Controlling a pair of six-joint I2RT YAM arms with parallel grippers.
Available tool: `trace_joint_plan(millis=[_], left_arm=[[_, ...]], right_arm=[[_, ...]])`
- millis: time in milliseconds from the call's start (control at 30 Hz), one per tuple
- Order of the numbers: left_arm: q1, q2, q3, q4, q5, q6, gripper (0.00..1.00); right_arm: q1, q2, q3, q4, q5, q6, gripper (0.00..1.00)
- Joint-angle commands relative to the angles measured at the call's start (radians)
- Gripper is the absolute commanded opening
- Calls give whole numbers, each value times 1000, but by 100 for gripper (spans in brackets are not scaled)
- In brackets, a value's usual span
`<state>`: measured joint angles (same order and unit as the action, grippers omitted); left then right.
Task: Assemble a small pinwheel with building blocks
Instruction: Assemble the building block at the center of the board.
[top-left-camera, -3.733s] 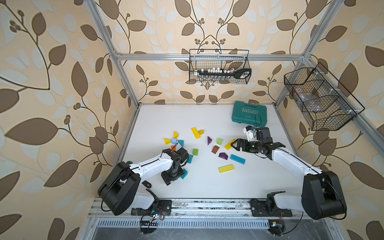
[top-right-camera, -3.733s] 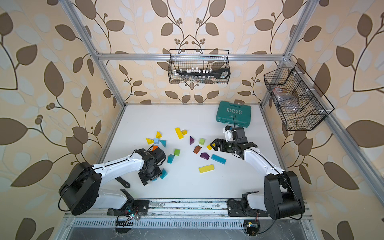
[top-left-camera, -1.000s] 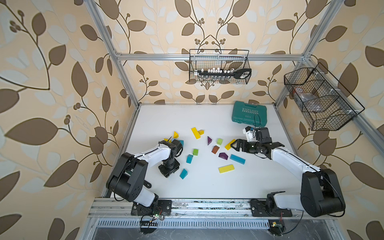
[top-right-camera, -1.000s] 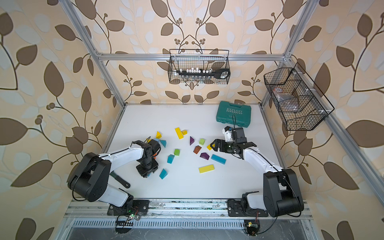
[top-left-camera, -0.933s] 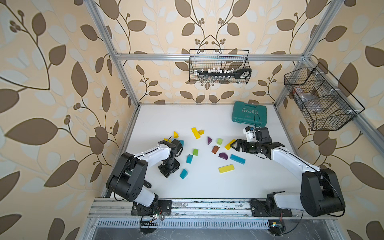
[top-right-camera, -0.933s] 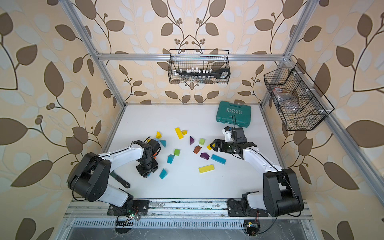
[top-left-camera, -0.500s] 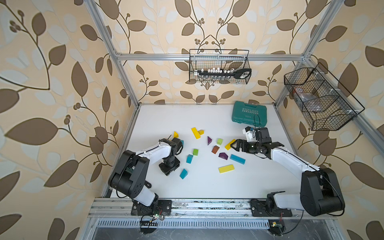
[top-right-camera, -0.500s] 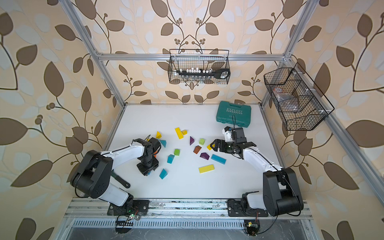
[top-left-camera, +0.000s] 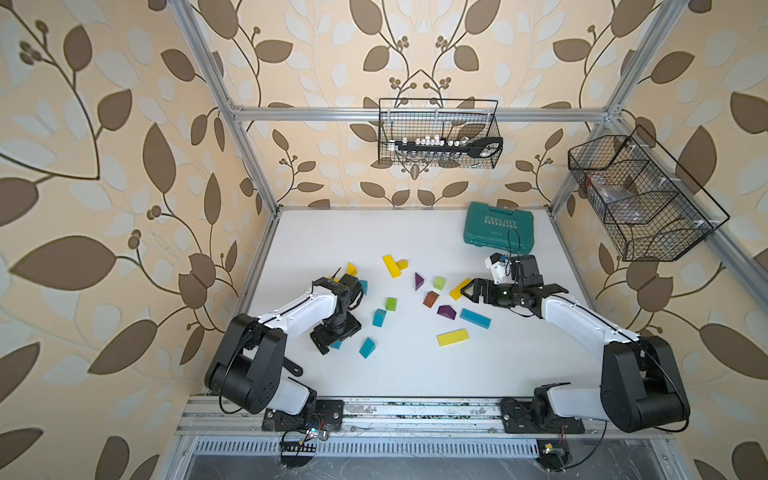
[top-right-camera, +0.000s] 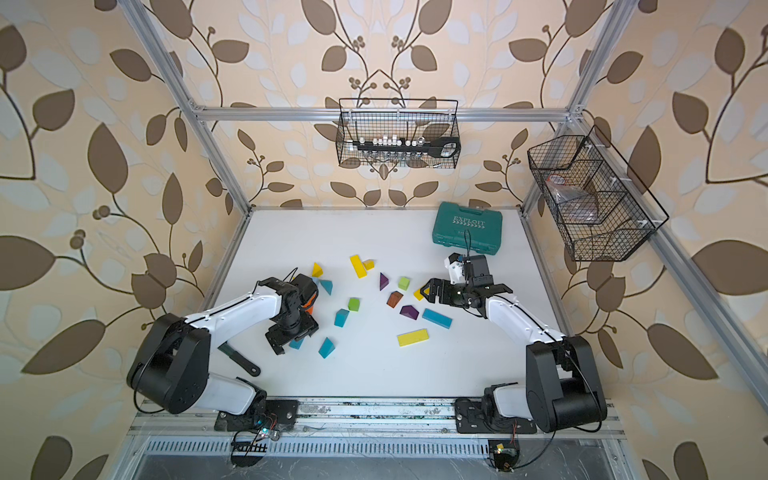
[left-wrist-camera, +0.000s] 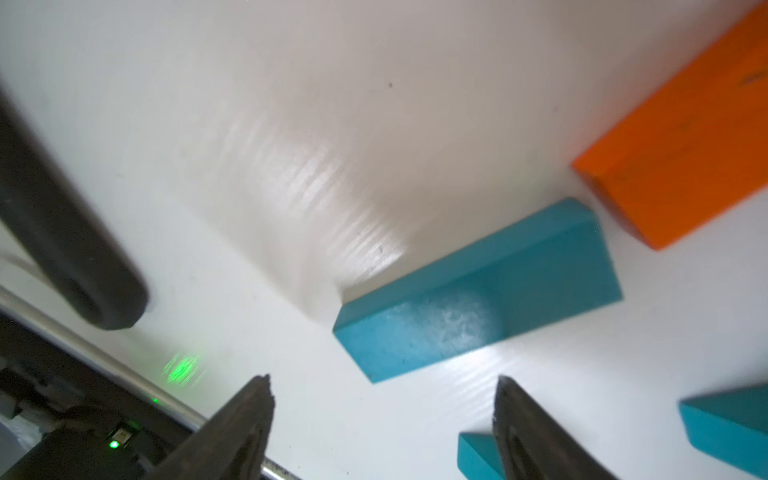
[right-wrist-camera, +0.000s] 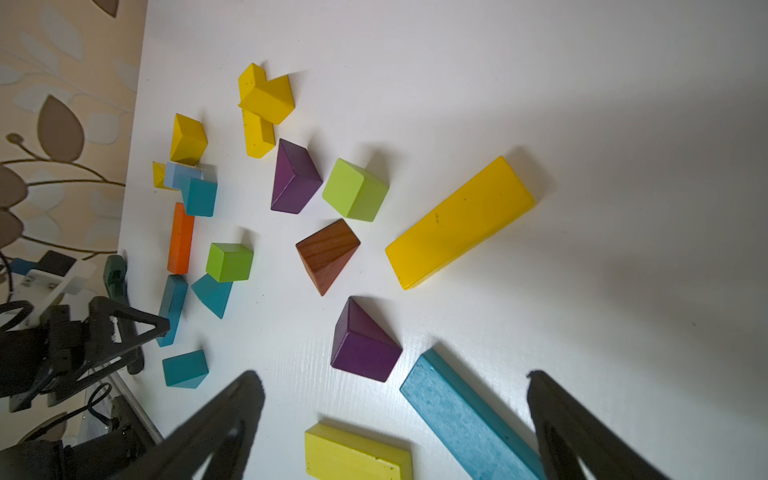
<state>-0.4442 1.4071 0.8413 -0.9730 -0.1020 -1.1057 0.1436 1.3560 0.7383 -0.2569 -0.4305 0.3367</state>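
Note:
The teal bar is slanted away from the orange bar's line, so the robot's left gripper should turn, pinch the teal bar's end (left-wrist-camera: 582, 252) by the orange bar and straighten it.
The building blocks lie scattered on the white table (top-left-camera: 407, 374). My left gripper (top-left-camera: 337, 338) (left-wrist-camera: 382, 382) is open and holds nothing. A teal bar (left-wrist-camera: 478, 291) (top-right-camera: 296, 343) lies flat just beyond its fingertips, end to end with an orange bar (left-wrist-camera: 685, 145). A teal wedge (top-left-camera: 367, 347) sits to its right. My right gripper (top-left-camera: 467, 291) (right-wrist-camera: 392, 376) hangs open and empty beside a yellow bar (top-left-camera: 459, 289) (right-wrist-camera: 461, 220). Below it are a purple wedge (right-wrist-camera: 365, 345), another teal bar (right-wrist-camera: 469, 419) and a second yellow bar (top-left-camera: 452, 337). A brown wedge (top-left-camera: 431, 298) and green cubes (top-left-camera: 439, 283) lie mid-table.
A teal case lettered EXPLOIT (top-left-camera: 498, 233) stands at the back right, behind my right arm. A black tool handle (top-right-camera: 239, 357) lies by my left arm near the front rail. Wire baskets hang on the back wall (top-left-camera: 438, 133) and the right wall (top-left-camera: 640, 199).
My left gripper has opened and let go of the teal bar, which now lies on the table. The right arm has not moved.

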Motion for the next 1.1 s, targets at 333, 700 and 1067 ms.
trace_joint_plan(millis=[333, 700, 1067], left_arm=[[3, 148, 185, -97, 15, 531, 91], [69, 275, 173, 17, 27, 580, 73], [116, 286, 138, 82, 79, 587, 54]], right_arm=[[-3, 5, -14, 15, -8, 6, 100], [-3, 20, -9, 13, 6, 3, 100], [-3, 37, -3, 11, 15, 1, 99]])
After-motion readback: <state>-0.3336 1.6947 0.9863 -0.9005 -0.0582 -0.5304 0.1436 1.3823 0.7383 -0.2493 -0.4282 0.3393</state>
